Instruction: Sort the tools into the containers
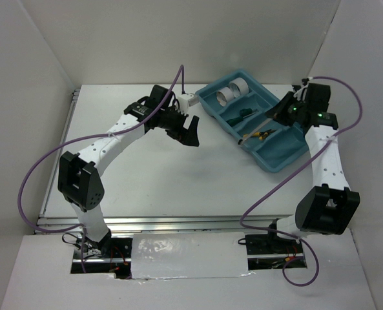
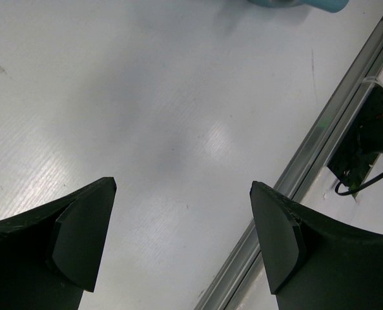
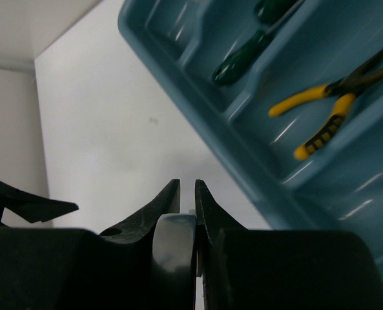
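The robot's right gripper will release the silver wrench in the empty compartment [image 1: 282, 150] beside the yellow-handled pliers in the teal tray.
The teal tray [image 1: 278, 158] lies at the far right of the table. Two tape rolls [image 1: 228, 95] sit in its far compartment, two green-handled screwdrivers [image 1: 241, 114] in the middle ones, and the yellow-handled pliers [image 1: 259, 134] in another. My right gripper [image 1: 276, 115] hovers over the tray, shut on the silver wrench [image 1: 256, 126], which slants down toward the pliers. In the right wrist view the gripper [image 3: 186, 187] pinches the grey wrench end [image 3: 175, 245], with the tray [image 3: 204, 110], pliers [image 3: 320, 110] and a screwdriver [image 3: 243, 58] beyond. My left gripper [image 1: 188, 129] is open and empty above the bare table [image 2: 181, 187].
White walls close the table in at the back and both sides. A metal rail [image 2: 320, 135] runs along the near table edge. A purple cable [image 1: 178, 81] loops over the left arm. A corner of the tray [image 2: 307, 3] shows in the left wrist view.
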### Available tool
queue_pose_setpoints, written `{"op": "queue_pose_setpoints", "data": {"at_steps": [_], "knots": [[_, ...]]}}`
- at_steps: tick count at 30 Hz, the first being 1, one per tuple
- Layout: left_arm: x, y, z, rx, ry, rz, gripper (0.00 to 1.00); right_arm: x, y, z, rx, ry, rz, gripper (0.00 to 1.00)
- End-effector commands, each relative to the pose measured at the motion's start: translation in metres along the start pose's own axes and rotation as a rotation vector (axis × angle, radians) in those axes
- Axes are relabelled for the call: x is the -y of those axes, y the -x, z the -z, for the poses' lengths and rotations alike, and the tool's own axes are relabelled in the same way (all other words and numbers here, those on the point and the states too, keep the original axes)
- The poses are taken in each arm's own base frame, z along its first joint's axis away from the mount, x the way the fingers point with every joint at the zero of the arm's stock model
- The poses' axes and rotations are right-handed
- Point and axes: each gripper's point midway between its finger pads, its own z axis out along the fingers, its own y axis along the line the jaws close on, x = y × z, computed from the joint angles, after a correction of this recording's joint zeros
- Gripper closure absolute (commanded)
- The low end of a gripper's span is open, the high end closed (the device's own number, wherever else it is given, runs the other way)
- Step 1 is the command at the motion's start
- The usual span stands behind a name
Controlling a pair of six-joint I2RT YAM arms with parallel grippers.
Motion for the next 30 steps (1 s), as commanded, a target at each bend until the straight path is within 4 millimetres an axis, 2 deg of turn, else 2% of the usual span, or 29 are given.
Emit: {"op": "queue_pose_setpoints", "data": {"at_steps": [1, 2, 3, 5, 6, 12, 17, 23, 28, 30], "knots": [[0.013, 0.002, 0.008, 0.028, -0.043, -0.018, 0.01, -0.004, 0.044, 0.051, 0.122, -0.03, 0.192, 1.0], [0.013, -0.001, 0.006, 0.021, -0.047, -0.013, 0.01, 0.005, 0.049, 0.055, 0.129, -0.061, 0.197, 1.0], [0.014, -0.002, 0.006, 0.02, -0.047, -0.013, 0.01, 0.02, 0.064, 0.065, 0.162, -0.102, 0.223, 1.0], [0.014, -0.002, 0.006, 0.018, -0.048, -0.014, 0.01, 0.044, 0.069, 0.068, 0.139, -0.155, 0.223, 1.0], [0.015, -0.002, 0.005, 0.019, -0.05, -0.013, 0.01, 0.06, 0.079, 0.077, 0.154, -0.194, 0.233, 1.0], [0.017, -0.003, 0.002, 0.019, -0.058, -0.01, 0.01, 0.111, 0.077, 0.083, 0.05, -0.268, 0.235, 1.0], [0.018, -0.005, -0.003, 0.011, -0.065, -0.005, 0.01, 0.133, 0.067, 0.057, -0.012, -0.271, 0.211, 1.0], [0.017, -0.004, 0.0, 0.017, -0.042, -0.014, 0.01, 0.137, 0.067, 0.023, -0.037, -0.26, 0.176, 1.0], [0.015, -0.008, 0.0, 0.011, -0.037, -0.012, 0.01, 0.16, 0.048, -0.008, -0.139, -0.279, 0.102, 1.0], [0.015, -0.007, 0.0, 0.01, -0.04, -0.014, 0.01, 0.163, 0.043, -0.013, -0.169, -0.286, 0.062, 0.98]]}}
